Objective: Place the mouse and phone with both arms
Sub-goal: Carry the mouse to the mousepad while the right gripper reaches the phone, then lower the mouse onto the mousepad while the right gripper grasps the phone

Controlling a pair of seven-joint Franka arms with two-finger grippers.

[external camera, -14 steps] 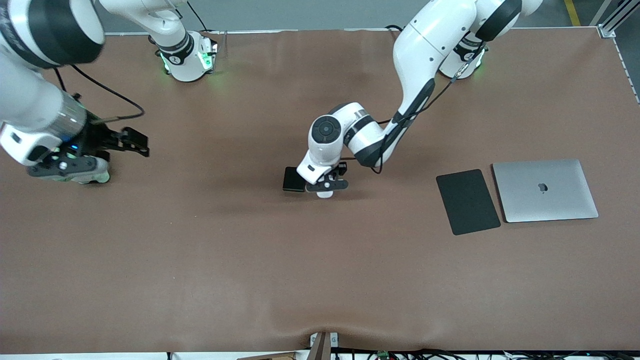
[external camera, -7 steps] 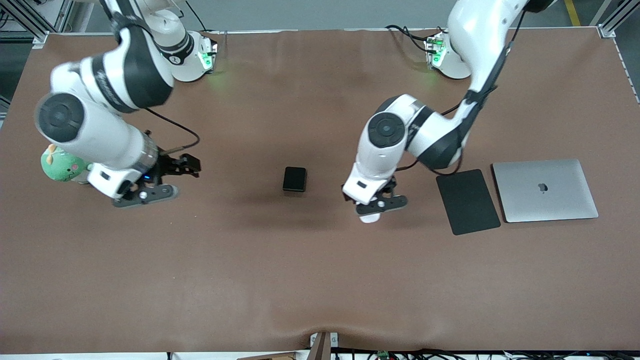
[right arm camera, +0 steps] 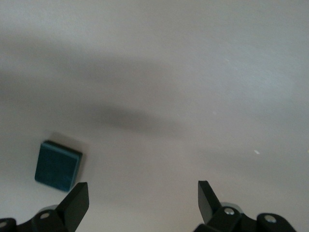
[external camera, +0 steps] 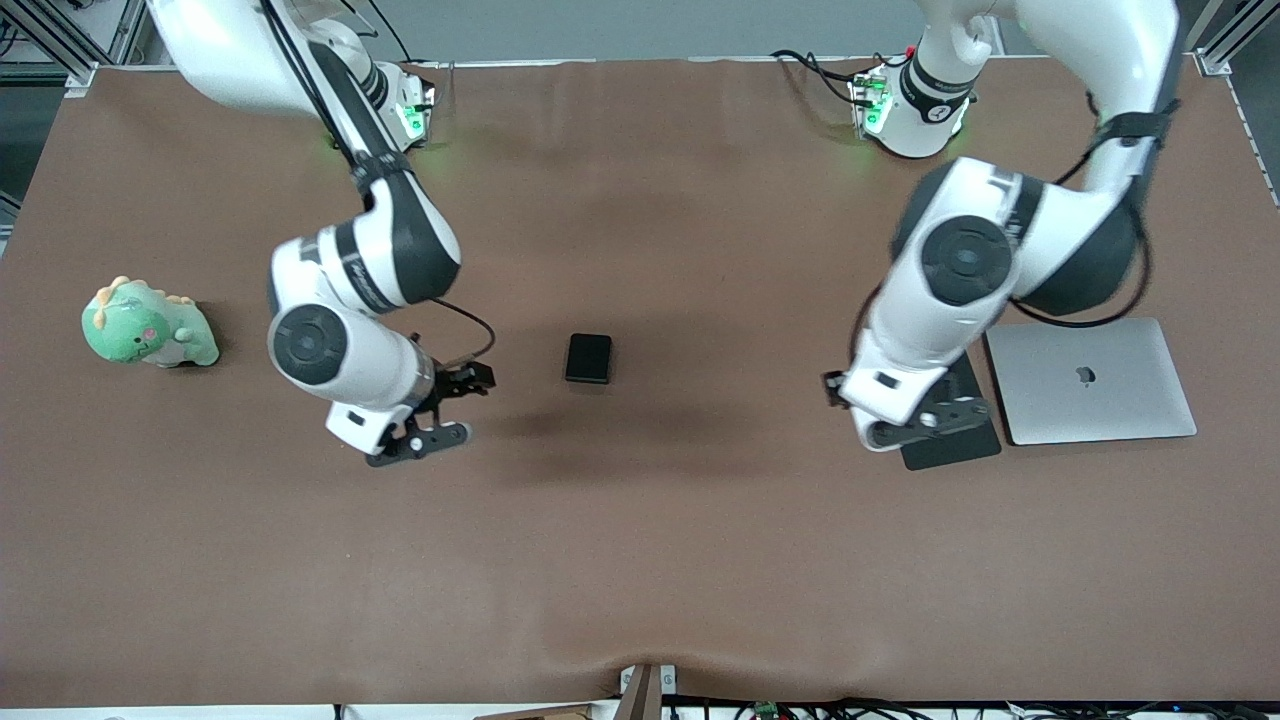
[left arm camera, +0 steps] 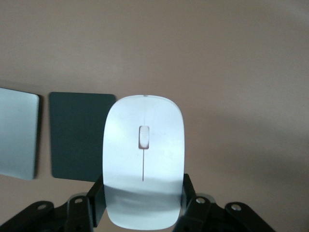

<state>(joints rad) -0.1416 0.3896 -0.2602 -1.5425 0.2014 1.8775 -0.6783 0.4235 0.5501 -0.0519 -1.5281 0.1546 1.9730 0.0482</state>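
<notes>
Next, my left gripper puts the white mouse down on the middle of the black mouse pad [external camera: 938,412] [left arm camera: 84,133].
The white mouse [left arm camera: 144,159] is gripped between the fingers of my left gripper [left arm camera: 143,187]. In the front view the left gripper [external camera: 925,420] is over the edge of the black mouse pad [external camera: 955,447] toward the right arm's end, and the hand hides the mouse. The black phone [external camera: 588,358] lies flat at the table's middle and also shows in the right wrist view [right arm camera: 58,166]. My right gripper [external camera: 415,438] is open and empty over bare table, beside the phone toward the right arm's end; its tips spread wide in the right wrist view [right arm camera: 142,198].
A closed silver laptop [external camera: 1090,380] lies beside the mouse pad at the left arm's end; both show in the left wrist view, the laptop [left arm camera: 17,135] and the pad [left arm camera: 79,135]. A green plush toy [external camera: 145,325] sits at the right arm's end.
My left gripper carried the mouse from beside the phone to the mouse pad. My right gripper swung from the plush toy toward the phone, staying open.
</notes>
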